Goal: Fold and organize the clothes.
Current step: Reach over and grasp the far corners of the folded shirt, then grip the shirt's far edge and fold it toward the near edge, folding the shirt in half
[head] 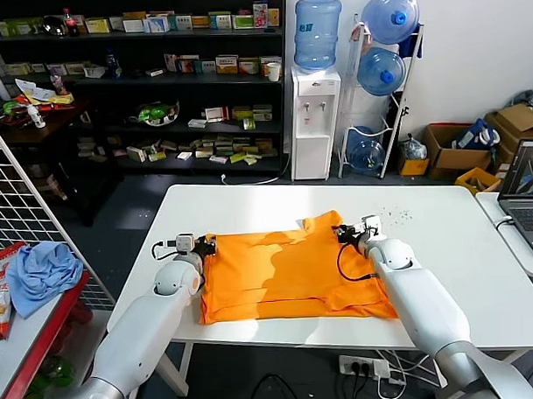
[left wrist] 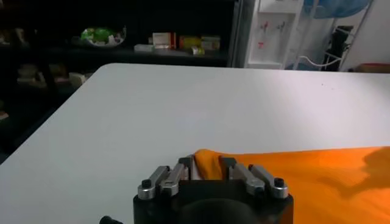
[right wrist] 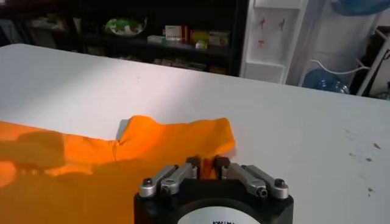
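Observation:
My right gripper is going to release the orange T-shirt's far edge over the shirt's near corner (head: 375, 299), close to the front edge of the table. The shirt now lies partly folded on the table.
The bright orange T-shirt (head: 287, 273) lies partly folded on the white table (head: 443, 246). My left gripper (head: 204, 247) is at the shirt's far left corner, shut on a fold of its fabric; in the left wrist view the orange cloth (left wrist: 317, 176) is pinched between the fingers of the gripper (left wrist: 206, 163). My right gripper (head: 345, 235) is at the shirt's far right edge beside the sleeve, shut on its fabric; in the right wrist view the shirt (right wrist: 158, 146) runs into the gripper (right wrist: 207, 163).
A laptop (head: 527, 190) sits on a side table at the right. A light blue cloth (head: 43, 273) lies on a red stand at the left beside a wire rack (head: 21, 199). Shelves, a water dispenser (head: 314, 119) and bottles stand behind the table.

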You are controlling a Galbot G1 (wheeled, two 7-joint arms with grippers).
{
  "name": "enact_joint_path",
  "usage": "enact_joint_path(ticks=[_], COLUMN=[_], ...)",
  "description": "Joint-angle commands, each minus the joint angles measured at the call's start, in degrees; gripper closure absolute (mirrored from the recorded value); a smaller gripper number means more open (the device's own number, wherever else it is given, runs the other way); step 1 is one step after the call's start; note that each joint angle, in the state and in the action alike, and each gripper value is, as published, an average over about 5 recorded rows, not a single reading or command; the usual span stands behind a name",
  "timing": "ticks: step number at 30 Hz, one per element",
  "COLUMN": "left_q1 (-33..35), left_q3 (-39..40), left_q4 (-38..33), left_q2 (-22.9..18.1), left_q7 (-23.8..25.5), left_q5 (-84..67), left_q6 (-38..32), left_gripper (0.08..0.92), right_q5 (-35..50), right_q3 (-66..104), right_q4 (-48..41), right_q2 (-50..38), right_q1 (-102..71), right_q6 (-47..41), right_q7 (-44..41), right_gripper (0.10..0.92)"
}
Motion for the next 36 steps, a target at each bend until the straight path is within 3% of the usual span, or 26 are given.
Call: enact_joint_path(ticks=[1,7,10,24,36], left_q1=[4.2,9.4,12.4,29.6,38.0], left_q3=[-0.7,-1.5,-1.8,-5.1,-7.7], left_q4=[-8.9,-18.6,-23.0,-39.2,-44.4], left_q2=[3.4,7.0,8.6,13.2,12.7], left_q7=[-0.7,-1.2,-2.1,-5.2,-5.9], left_q5=[-0.8,-2.4,-3.3,-2.4,0.7], left_q6=[-1.6,-2.7,-2.3,0.1,-0.2], left_gripper=[0.700,0.870,0.910,0.910,0.908], right_q5=[2.9,5.4,5.8,3.4,0.5], right_q3=[-0.6,0.2,1.6,10.1,13.6], right_q4=[11.0,23.9,30.6,55.9,58.4], right_q2=[-2.7,-7.5,-10.4,-18.4,-18.8], right_q1=[-3.5,-9.8,-14.7,-42.3,-50.5], right_q6=[-0.2,-1.6,-2.6,-6.6,-7.8], right_q7=[4.5,8.4,9.9,15.4,16.2], right_gripper=[0.865,0.901,0.901,0.901,0.901])
